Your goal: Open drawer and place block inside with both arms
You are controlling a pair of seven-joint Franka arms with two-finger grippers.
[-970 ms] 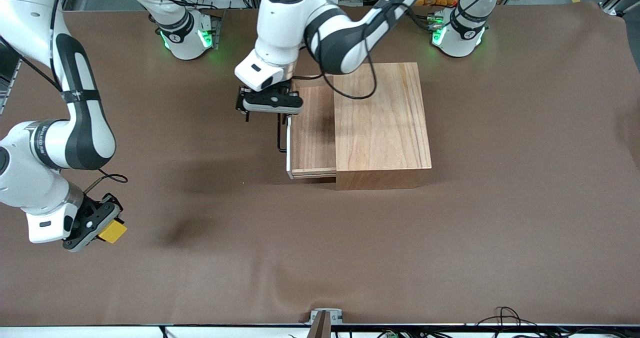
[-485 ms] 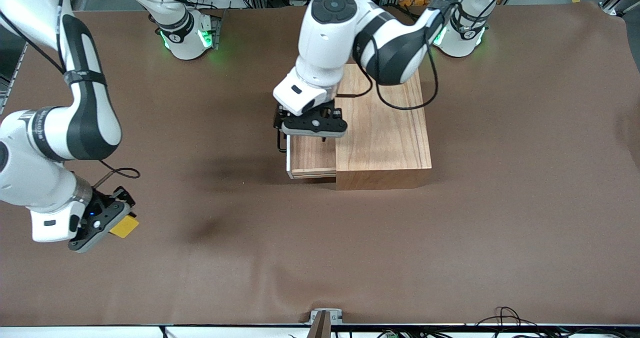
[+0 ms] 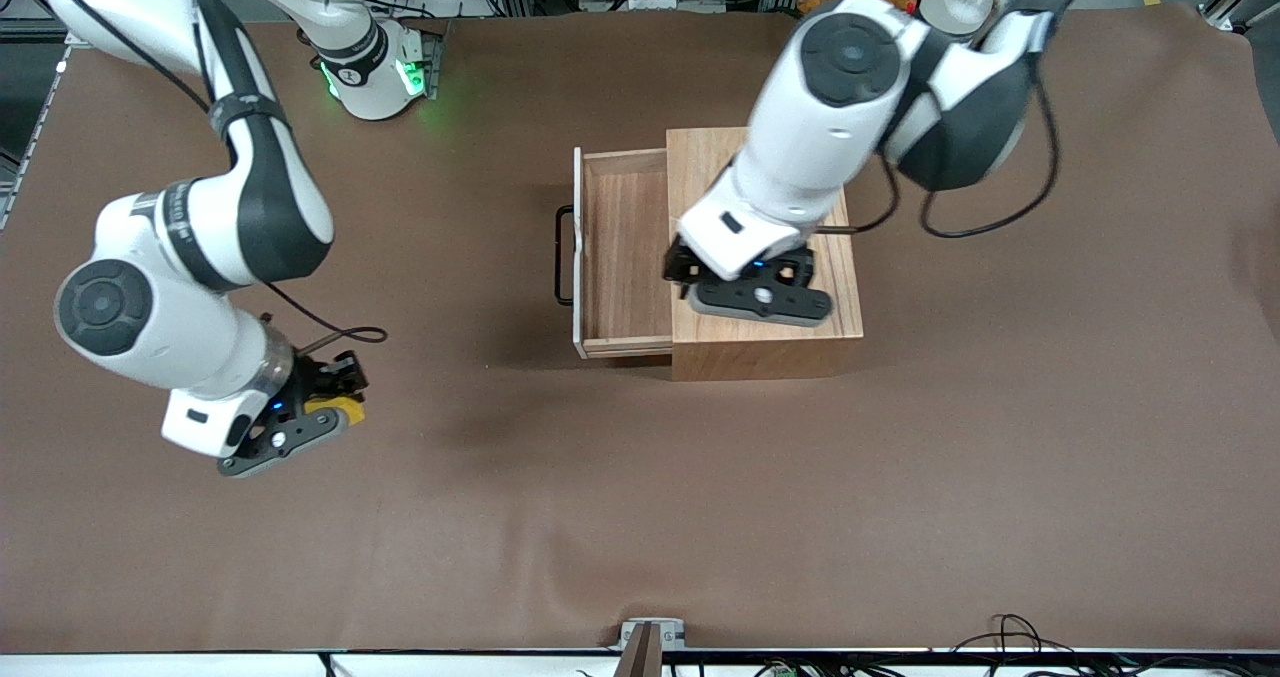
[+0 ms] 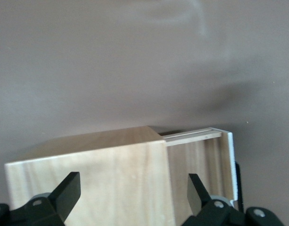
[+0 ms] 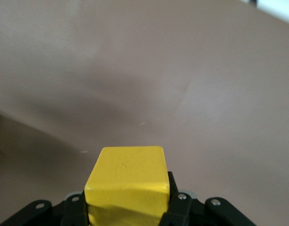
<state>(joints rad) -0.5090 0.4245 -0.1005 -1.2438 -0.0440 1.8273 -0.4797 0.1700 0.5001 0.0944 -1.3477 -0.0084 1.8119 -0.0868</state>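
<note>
Next, I let go of the yellow block with my right gripper near the middle of the open drawer's wooden bottom (image 3: 630, 252). The yellow block is now above the brown table.
The drawer (image 3: 625, 247) stands pulled out of the wooden box (image 3: 790, 342), its tray empty and its black loop handle (image 3: 562, 255) toward the right arm's end. My left gripper (image 3: 745, 292) is open and empty over the box top; the left wrist view shows the box (image 4: 87, 174) and the drawer's white-edged front (image 4: 230, 165) below its fingers (image 4: 66, 193). My right gripper (image 3: 300, 422) is shut on the yellow block (image 3: 335, 409), above the brown table toward the right arm's end. The block (image 5: 127, 183) fills the right wrist view between the fingers.
The brown cloth table (image 3: 640, 517) spreads round the box. The right arm's green-lit base (image 3: 375, 67) stands at the table's edge farthest from the front camera. A small bracket (image 3: 645, 637) sits at the nearest edge.
My left gripper has let go of the handle and swung from the drawer front to over the box top. My right gripper has carried the block toward the drawer.
</note>
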